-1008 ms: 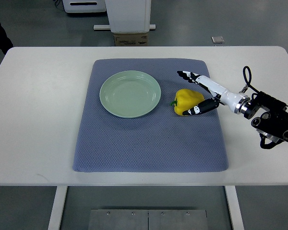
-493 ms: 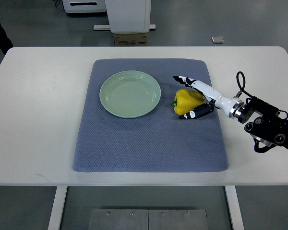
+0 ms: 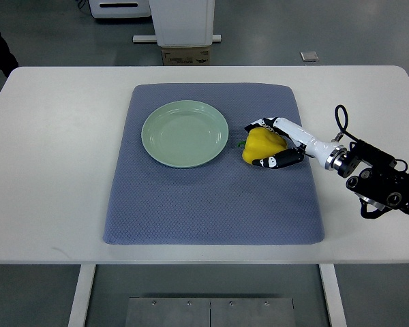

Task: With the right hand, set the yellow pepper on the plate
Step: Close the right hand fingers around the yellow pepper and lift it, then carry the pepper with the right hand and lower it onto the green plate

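My right gripper is to put down the yellow pepper, which still rests on the mat. It will let go near the middle of the pale green plate point(image 3: 191, 125), a little toward the cardboard box.
A yellow pepper point(image 3: 260, 144) with a green stem lies on the blue-grey mat point(image 3: 211, 197), just right of the pale green plate point(image 3: 185, 133), which holds nothing. My right hand point(image 3: 262, 144) comes in from the right edge and wraps the pepper: its fingers point(image 3: 259, 125) curl over the far side and the thumb point(image 3: 271, 162) presses the near side. The pepper still rests on the mat. The left arm does not show.
The mat covers the middle of a white table point(image 3: 54, 170). The right arm's black wrist unit and cable point(image 3: 378, 177) hang over the table's right side. A white machine base and a cardboard box point(image 3: 185, 54) stand beyond the far edge.
My right hand slid left around the pepper and its fingers closed from spread to curled on it. The pepper has shifted slightly left toward the plate.
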`<state>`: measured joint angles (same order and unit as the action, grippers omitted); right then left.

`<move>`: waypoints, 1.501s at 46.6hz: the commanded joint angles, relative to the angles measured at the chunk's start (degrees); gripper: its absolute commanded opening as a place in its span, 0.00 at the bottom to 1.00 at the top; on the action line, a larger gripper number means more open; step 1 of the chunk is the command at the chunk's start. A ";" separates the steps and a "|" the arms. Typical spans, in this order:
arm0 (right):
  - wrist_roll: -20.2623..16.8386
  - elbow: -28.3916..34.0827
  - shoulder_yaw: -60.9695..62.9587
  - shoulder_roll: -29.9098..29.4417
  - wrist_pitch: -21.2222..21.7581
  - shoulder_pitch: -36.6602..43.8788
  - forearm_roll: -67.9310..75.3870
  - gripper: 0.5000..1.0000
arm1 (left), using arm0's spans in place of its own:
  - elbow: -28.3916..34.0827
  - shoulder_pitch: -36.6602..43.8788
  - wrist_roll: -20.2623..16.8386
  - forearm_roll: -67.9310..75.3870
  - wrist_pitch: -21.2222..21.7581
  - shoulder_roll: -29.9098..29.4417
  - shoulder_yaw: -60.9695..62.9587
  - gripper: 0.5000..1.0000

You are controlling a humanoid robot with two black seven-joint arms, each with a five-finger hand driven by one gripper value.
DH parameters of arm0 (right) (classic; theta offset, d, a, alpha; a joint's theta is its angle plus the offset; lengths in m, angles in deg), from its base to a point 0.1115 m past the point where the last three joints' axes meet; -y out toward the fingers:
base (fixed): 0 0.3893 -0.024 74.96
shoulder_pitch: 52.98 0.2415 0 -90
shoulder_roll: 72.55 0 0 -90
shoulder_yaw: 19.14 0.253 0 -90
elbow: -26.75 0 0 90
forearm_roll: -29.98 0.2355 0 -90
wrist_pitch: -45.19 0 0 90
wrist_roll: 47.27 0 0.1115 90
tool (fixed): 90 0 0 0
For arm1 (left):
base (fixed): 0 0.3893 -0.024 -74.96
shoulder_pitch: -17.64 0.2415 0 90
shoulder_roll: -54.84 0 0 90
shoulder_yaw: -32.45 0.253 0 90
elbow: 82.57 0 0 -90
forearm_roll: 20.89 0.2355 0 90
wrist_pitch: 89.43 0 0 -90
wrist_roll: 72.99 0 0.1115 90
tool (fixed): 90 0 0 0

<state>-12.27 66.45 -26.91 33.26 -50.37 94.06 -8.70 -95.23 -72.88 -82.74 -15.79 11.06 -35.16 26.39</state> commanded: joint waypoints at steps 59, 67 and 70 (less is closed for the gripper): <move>-4.50 -3.75 6.71 -15.82 -1.48 7.82 0.19 0.00 | 0.00 0.00 0.00 0.00 -0.03 0.00 0.00 1.00; -4.50 -3.93 6.18 -15.82 -1.56 7.30 -0.25 0.00 | 0.00 0.00 0.00 0.00 -0.03 0.00 0.00 1.00; -4.41 -3.84 6.00 -15.82 -1.48 6.86 -0.25 0.00 | 0.00 0.00 0.00 0.00 0.05 0.00 0.00 1.00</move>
<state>-16.78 62.48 -20.73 17.44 -51.92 101.31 -8.92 -95.23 -72.88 -82.74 -15.79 11.05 -35.16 26.39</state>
